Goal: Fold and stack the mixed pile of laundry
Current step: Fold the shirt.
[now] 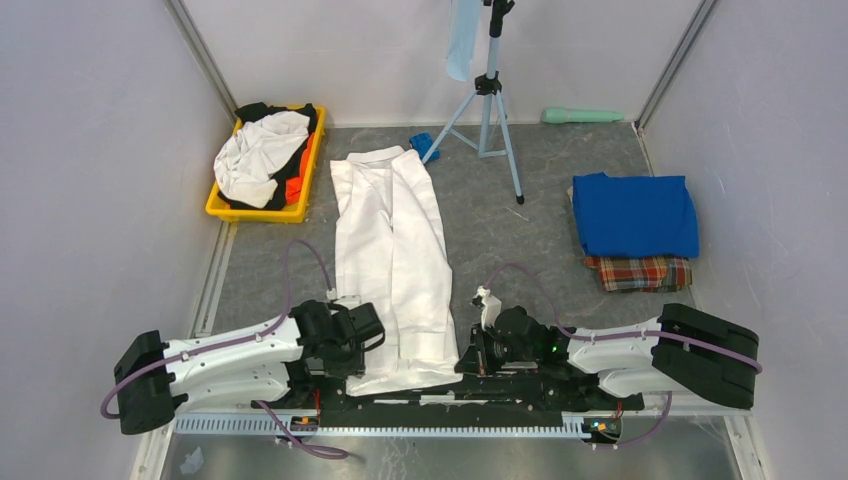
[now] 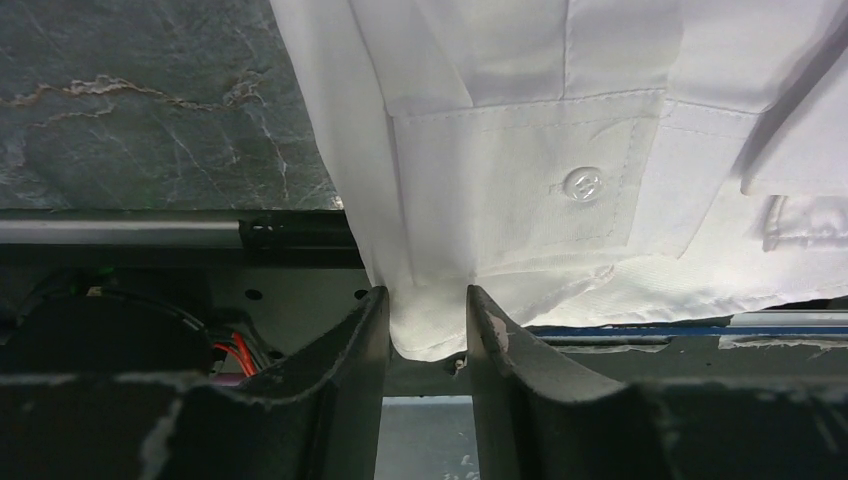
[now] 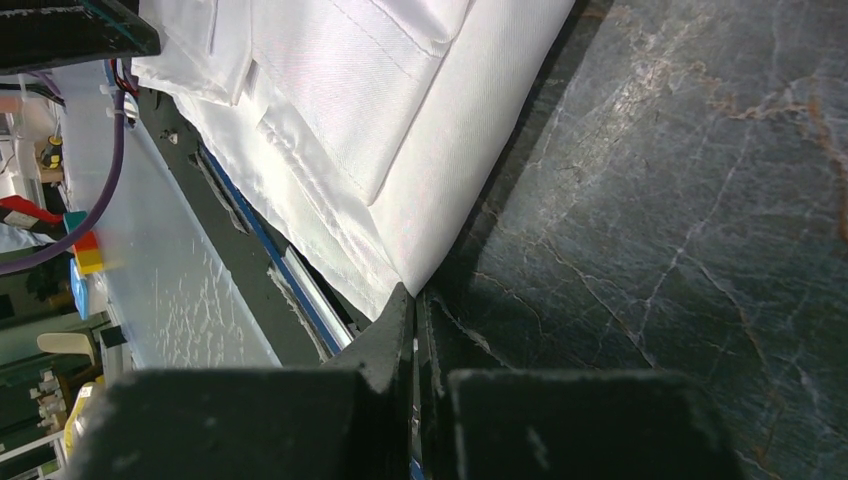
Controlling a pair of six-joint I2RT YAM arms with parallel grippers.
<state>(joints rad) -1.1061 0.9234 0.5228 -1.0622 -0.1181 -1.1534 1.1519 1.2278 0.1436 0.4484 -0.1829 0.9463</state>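
The corner of the white shirt lies loose in the parted fingers of my left gripper, so next my left gripper pinches its side edge (image 2: 403, 292) before both grippers lift the hem.
A large white shirt (image 1: 392, 250) lies lengthwise on the dark mat, collar far and hem at the near edge. My left gripper (image 1: 366, 336) is at its near left corner. In the left wrist view (image 2: 428, 312) the jaws are part open with the shirt's corner between them. My right gripper (image 1: 472, 352) is at the near right corner. In the right wrist view (image 3: 414, 300) its jaws are pressed together with the shirt's corner tip (image 3: 420, 265) running into them. A folded royal-blue T-shirt (image 1: 634, 214) lies on folded red-green plaid cloth (image 1: 638, 272) at the right.
A yellow bin (image 1: 218, 208) at the far left holds white, black and orange garments (image 1: 262, 155). A tripod (image 1: 489, 100) stands at the back with a pale-blue cloth (image 1: 462, 40) hanging by it. A small bright-blue object (image 1: 426, 146) and a pale green cylinder (image 1: 582, 115) lie nearby.
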